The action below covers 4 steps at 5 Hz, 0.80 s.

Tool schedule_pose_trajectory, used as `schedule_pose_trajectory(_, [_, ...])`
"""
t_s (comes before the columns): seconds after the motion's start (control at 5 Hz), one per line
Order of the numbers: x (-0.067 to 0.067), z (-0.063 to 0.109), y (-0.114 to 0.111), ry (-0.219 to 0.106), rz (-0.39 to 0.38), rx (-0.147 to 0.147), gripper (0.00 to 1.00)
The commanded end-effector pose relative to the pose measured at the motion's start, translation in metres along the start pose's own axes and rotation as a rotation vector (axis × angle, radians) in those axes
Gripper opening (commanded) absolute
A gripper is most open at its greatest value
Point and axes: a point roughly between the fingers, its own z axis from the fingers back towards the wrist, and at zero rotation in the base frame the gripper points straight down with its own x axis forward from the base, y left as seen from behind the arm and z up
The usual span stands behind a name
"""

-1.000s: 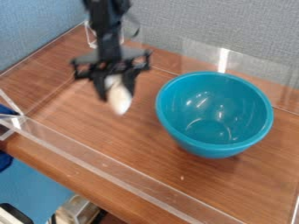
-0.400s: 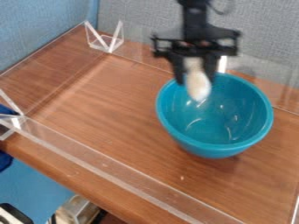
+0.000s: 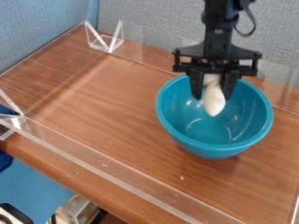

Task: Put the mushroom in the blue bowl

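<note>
I will let go of the mushroom with my gripper on the inside bottom of the blue bowl (image 3: 214,116), near the bowl's middle.
The teal-blue bowl (image 3: 214,122) stands on the wooden table at the right. My black gripper (image 3: 215,85) hangs straight down over the bowl, its fingers shut on the mushroom (image 3: 216,101). The mushroom's cream-white stem points down, just inside the bowl's rim, above the glossy inside. Its cap is hidden between the fingers. The mushroom does not touch the bowl's bottom.
A clear acrylic wall (image 3: 105,172) runs along the table's front and sides. A small clear triangular stand (image 3: 105,39) sits at the back left. Bare brown wood (image 3: 82,96) fills the left half of the table.
The gripper has carried the mushroom from the table's middle rightward to over the bowl, and it now hangs lower, inside the bowl's rim. The jaws stayed shut.
</note>
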Motion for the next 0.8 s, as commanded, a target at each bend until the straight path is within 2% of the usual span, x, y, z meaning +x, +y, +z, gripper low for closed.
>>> schedule_pose_trajectory(0.0, [0.013, 0.000, -0.010, -0.039, -0.037, -0.026, 0.00])
schedule_pose_trajectory(0.2, [0.020, -0.015, -0.010, -0.032, -0.060, -0.023, 0.00])
schedule_pose_trajectory(0.6, [0.030, -0.034, -0.010, -0.025, -0.085, -0.025, 0.00])
